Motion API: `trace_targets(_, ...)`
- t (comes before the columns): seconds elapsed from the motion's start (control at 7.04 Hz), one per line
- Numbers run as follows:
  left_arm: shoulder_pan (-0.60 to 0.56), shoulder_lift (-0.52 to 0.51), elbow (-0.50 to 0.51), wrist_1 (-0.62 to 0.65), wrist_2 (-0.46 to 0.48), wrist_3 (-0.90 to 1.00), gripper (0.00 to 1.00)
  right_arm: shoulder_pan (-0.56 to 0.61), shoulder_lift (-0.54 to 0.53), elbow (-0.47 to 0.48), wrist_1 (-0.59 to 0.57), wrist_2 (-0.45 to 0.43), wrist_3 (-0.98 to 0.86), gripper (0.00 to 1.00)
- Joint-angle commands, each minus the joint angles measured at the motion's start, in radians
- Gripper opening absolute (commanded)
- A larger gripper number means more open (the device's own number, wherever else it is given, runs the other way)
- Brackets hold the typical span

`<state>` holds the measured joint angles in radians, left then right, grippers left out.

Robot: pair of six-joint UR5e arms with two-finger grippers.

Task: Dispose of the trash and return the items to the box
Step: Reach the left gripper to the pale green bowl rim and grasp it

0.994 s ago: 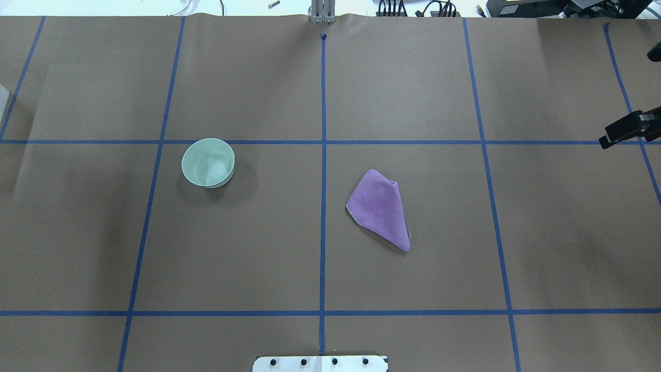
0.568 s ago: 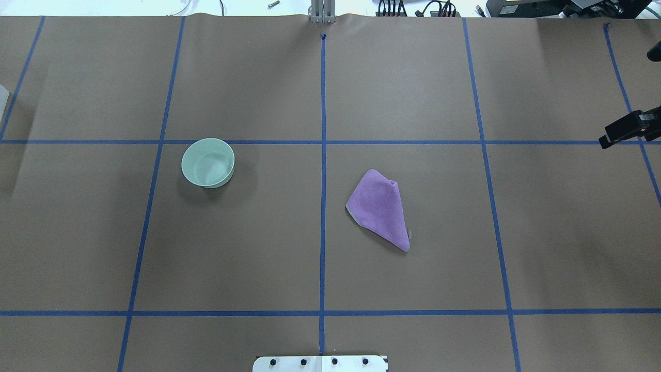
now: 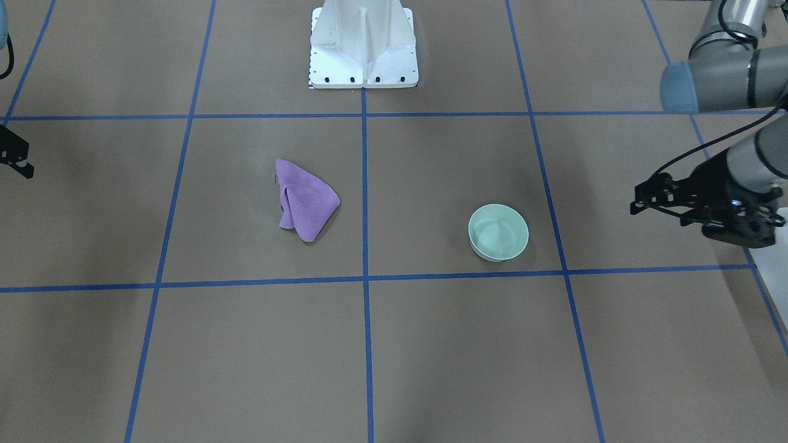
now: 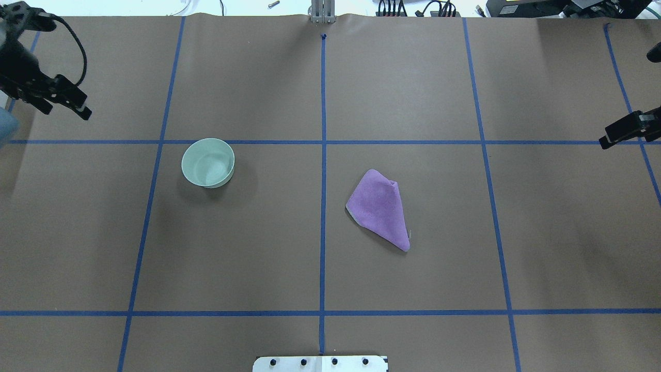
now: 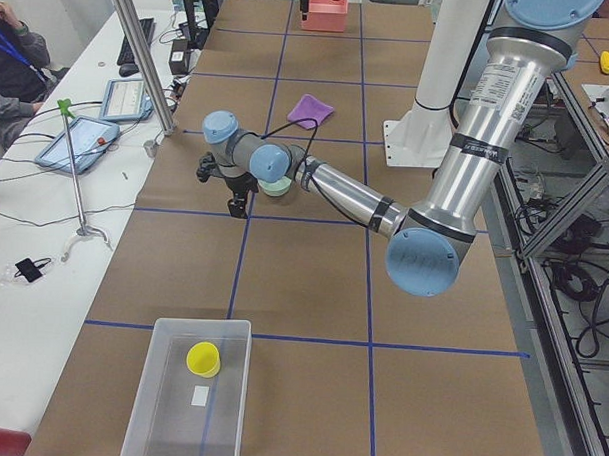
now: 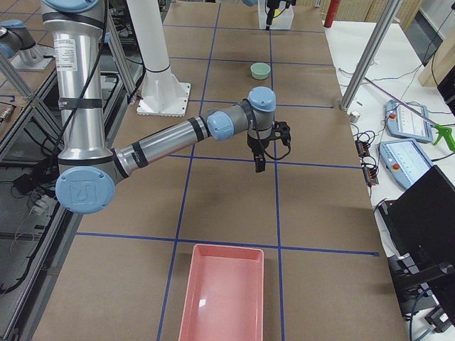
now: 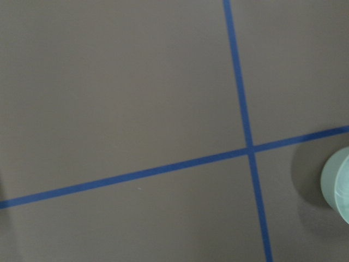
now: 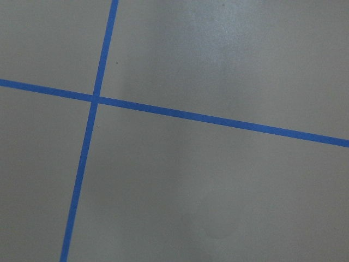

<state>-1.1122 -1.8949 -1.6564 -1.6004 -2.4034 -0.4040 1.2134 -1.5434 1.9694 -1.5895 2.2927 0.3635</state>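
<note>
Next, my left gripper grips the mint green bowl's rim (image 3: 526, 226) (image 7: 336, 191) on the side that faces the clear box.
A mint green bowl (image 4: 207, 163) stands upright and empty left of the table's middle line; it also shows in the front view (image 3: 498, 232). A crumpled purple cloth (image 4: 381, 206) lies right of the middle. My left gripper (image 4: 66, 111) hovers at the far left, beyond the bowl, open and empty. My right gripper (image 4: 603, 142) hangs at the right edge, far from the cloth, open and empty. A clear box (image 5: 167, 428) with a yellow cup (image 5: 203, 360) sits at the left end. A pink tray (image 6: 222, 298) sits at the right end.
The white robot base (image 3: 363, 43) stands at the table's near middle edge. Blue tape lines grid the brown table paper. Operators' desks with tablets (image 5: 104, 101) and cables run along the far side.
My left arm has come into the overhead view at the top left, where it did not show before. The right gripper, bowl and cloth have not moved.
</note>
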Motion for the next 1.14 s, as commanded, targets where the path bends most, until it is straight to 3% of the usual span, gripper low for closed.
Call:
trace_targets(0.0,0.186,0.002,0.026,-0.221,0.100,-0.277,0.99,0.000,0.000,-0.001,-0.001,-0.001,0.000,1.00)
trace_targets(0.28,0.258,-0.092,0.133,-0.331,0.132,-0.456,0.98,0.000,-0.001,-0.001,-0.001,0.001,0.000,1.00)
trace_targets(0.43,0.270,-0.114,0.189,-0.372,0.135,-0.461,0.90,0.000,-0.001,-0.001,0.000,0.001,0.000,1.00)
trace_targets(0.57,0.272,-0.115,0.229,-0.415,0.135,-0.461,0.52,0.000,-0.001,-0.003,-0.001,-0.001,0.000,1.00)
trace_targets(0.71,0.272,-0.116,0.234,-0.421,0.135,-0.463,0.07,0.000,-0.001,-0.004,0.000,-0.001,0.000,1.00)
trace_targets(0.85,0.272,-0.116,0.225,-0.423,0.133,-0.464,0.00,0.000,-0.001,-0.003,-0.001,-0.001,0.000,1.00)
trace_targets(0.99,0.270,-0.124,0.210,-0.421,0.130,-0.467,0.00,0.000,0.000,-0.003,0.000,-0.001,0.000,1.00)
